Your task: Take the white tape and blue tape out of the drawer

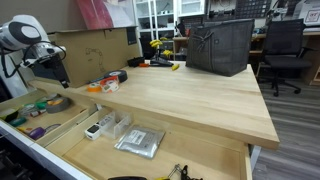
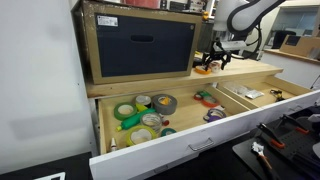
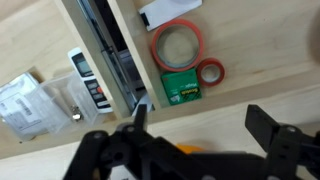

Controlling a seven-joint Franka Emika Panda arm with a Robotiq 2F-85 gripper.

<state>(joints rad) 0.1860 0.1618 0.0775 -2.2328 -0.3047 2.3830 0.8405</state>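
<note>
My gripper is to go next to the blue tape beside the purple item in the drawer and close on its side point(image 1: 54, 125) facing the grey roll.
The drawer point(image 2: 200, 146) is pulled open under the wooden workbench. Its end compartment holds several tape rolls: a whitish roll point(image 2: 141, 135), a small bluish roll point(image 2: 168, 131), green rolls point(image 2: 124, 111) and a grey roll point(image 2: 163, 103). My gripper point(image 2: 213, 62) is open and empty above the bench top, far from those rolls. In the wrist view my gripper point(image 3: 200, 120) hangs over the bench edge; beyond it the drawer point(image 3: 240, 40) holds an orange roll point(image 3: 178, 45), a small red roll point(image 3: 210, 72) and a green box point(image 3: 180, 88). The white and blue tape do not show there.
A large dark-fronted box point(image 2: 140, 42) stands on the bench. A black fabric bin point(image 1: 220, 45) sits at the bench's far end, an office chair point(image 1: 285, 45) behind it. Plastic bags point(image 1: 138, 142) and a white remote-like item point(image 3: 88, 75) lie in other compartments. A purple item point(image 2: 213, 115) lies mid-drawer.
</note>
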